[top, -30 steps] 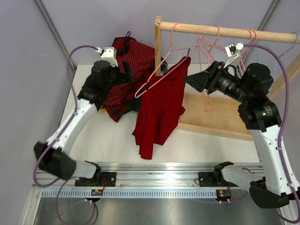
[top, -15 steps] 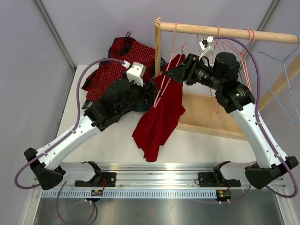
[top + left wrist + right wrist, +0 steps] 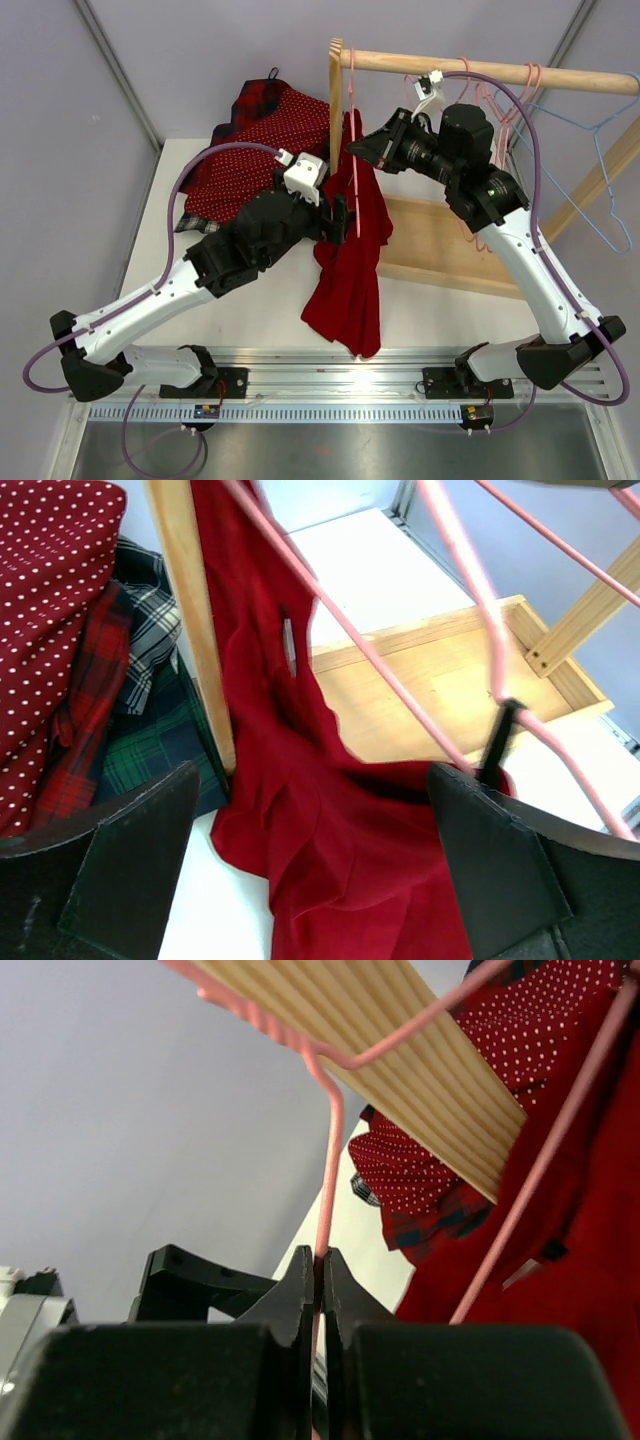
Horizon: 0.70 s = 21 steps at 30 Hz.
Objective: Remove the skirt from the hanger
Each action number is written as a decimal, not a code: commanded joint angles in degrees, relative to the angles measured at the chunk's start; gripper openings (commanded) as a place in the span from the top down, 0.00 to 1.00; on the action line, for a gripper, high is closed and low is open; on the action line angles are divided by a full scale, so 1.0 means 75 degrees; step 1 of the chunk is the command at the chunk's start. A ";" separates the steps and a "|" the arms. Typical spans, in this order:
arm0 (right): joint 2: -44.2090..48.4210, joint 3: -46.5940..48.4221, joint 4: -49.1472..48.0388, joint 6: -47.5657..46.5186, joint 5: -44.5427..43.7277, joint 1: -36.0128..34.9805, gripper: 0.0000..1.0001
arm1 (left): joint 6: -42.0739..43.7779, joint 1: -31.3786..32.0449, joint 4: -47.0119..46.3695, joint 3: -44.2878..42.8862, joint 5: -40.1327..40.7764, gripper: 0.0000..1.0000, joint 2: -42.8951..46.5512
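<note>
The left gripper should close on the top part [image 3: 355, 238] [image 3: 425, 782] of the dark red skirt, a little below the skirt's black hanging loop.
A dark red skirt [image 3: 350, 285] hangs from a pink wire hanger [image 3: 353, 190] beside the rack's left post and droops to the table. My right gripper [image 3: 357, 148] is shut on the hanger's shoulder wire [image 3: 327, 1175], just under the wooden rail [image 3: 400, 1050]. The skirt [image 3: 590, 1240] shows at the right of that view. My left gripper [image 3: 341, 215] stands wide open against the skirt's left side. In the left wrist view the skirt [image 3: 340, 860] fills the space between my left gripper's [image 3: 320, 870] fingers [image 3: 130, 860], with the pink hanger [image 3: 380, 670] wires crossing above.
A pile of red dotted and plaid clothes [image 3: 255, 135] lies at the back left. The wooden rack has a top rail [image 3: 480, 68], a left post [image 3: 190, 630] and a tray-like base [image 3: 450, 245]. More pink hangers [image 3: 520, 85] and a blue hanger [image 3: 600, 125] hang further right.
My right gripper moved left along the rail and shut on the hanger's shoulder wire. The left arm swung right up to the skirt, which now hangs narrower beside the post.
</note>
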State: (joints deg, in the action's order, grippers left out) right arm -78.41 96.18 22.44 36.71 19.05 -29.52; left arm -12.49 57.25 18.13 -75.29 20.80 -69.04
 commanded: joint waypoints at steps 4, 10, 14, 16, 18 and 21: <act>0.0283 0.0148 -0.0578 -0.0066 -0.0208 -0.0154 1.00 | 0.0328 0.0347 0.0008 -0.0075 0.0811 0.01 0.0333; 0.0622 0.0933 -0.0004 -0.0172 -0.0161 -0.0154 1.00 | 0.0822 0.0346 0.0243 0.0100 0.0851 0.01 0.0872; 0.1079 0.0945 0.0102 -0.0137 -0.0301 -0.0154 1.00 | 0.0658 0.0393 -0.0236 0.0953 -0.0954 0.01 0.1481; 0.1243 0.0945 0.0161 -0.0113 -0.0325 -0.0154 1.00 | 0.0436 0.0464 -0.0786 0.1306 -0.1515 0.01 0.1809; 0.1372 0.0922 0.0173 -0.0043 -0.0313 -0.0154 1.00 | 0.0156 0.0580 -0.1313 0.1751 -0.1845 0.01 0.1904; 0.1525 0.0887 0.0173 0.0004 -0.0348 -0.0166 1.00 | -0.0150 0.0977 -0.1922 0.2010 -0.2350 0.01 0.1775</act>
State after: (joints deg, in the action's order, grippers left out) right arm -69.95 99.20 30.13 37.41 16.58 -30.02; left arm -10.37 61.82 13.28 -62.22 10.79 -54.87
